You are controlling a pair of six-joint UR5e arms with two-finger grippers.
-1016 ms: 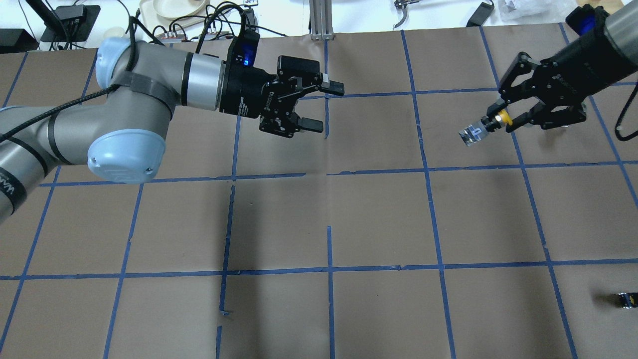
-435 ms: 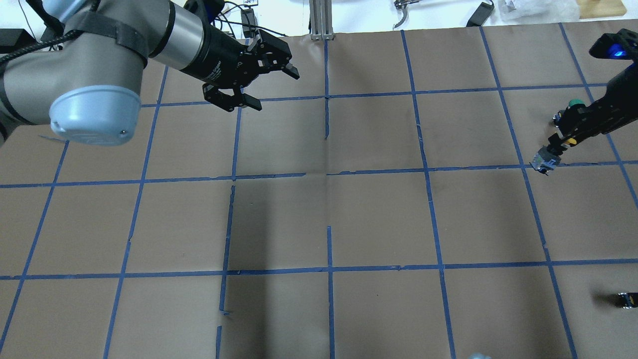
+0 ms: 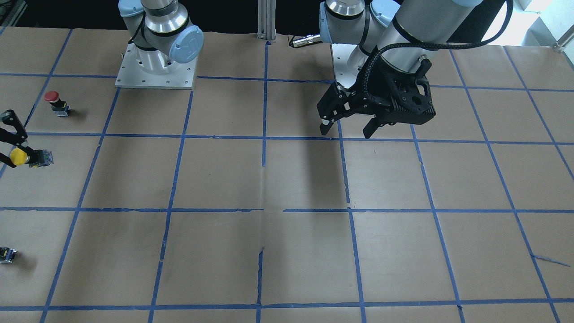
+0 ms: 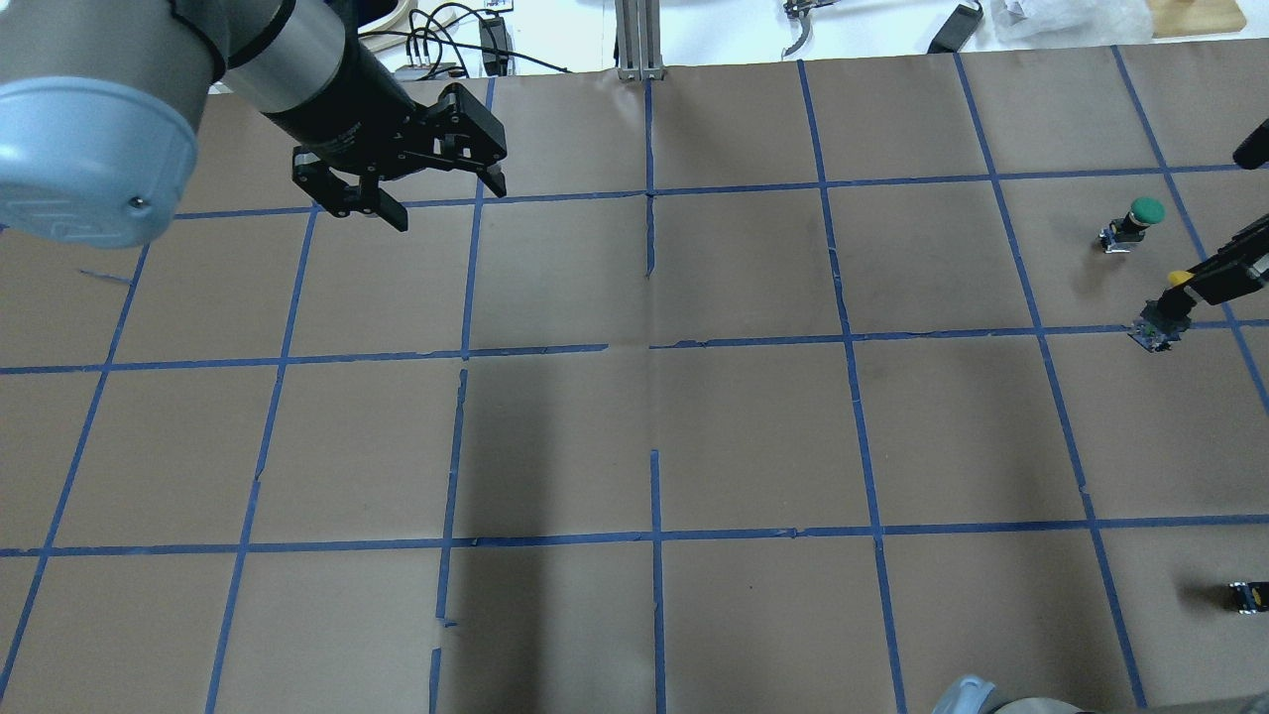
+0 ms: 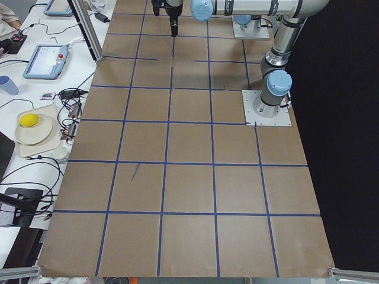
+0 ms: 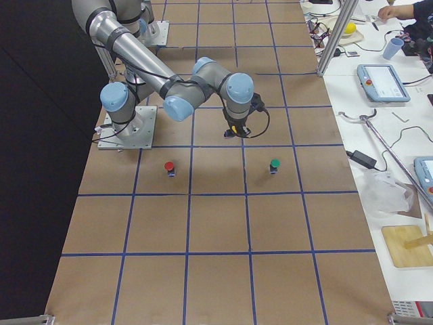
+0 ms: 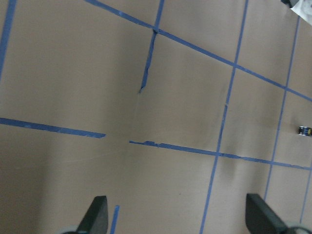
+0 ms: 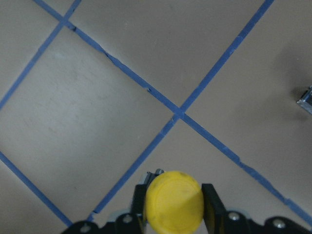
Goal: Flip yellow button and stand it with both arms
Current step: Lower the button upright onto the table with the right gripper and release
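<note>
I need to use my right gripper to set the yellow button down in the tape square (image 3: 45,175) (image 8: 193,201) between the red-capped button and the green-capped button.
My right gripper (image 4: 1195,283) is shut on the yellow button (image 4: 1178,279) at the table's right side, gripping it at the neck. The grey contact block (image 4: 1152,333) points down and away, just over a blue tape line. In the front-facing view the right gripper (image 3: 15,154) shows at the left edge with the yellow button (image 3: 20,156). In the right wrist view the yellow button's cap (image 8: 174,201) faces the camera between the fingers (image 8: 212,202). My left gripper (image 4: 446,203) is open and empty over the far left of the table; it also shows in the front-facing view (image 3: 346,131).
A green-capped button (image 4: 1130,223) stands just beyond the right gripper. A red-capped button (image 3: 54,102) stands nearer the robot. The red-capped button's small block (image 4: 1244,595) shows at the right near edge of the top view, its cap out of the picture. The brown table (image 4: 654,436) has a blue tape grid.
The right gripper has carried the yellow button to the right and lower, uncovering the green button. The left arm has swung back to the left with its gripper still open.
</note>
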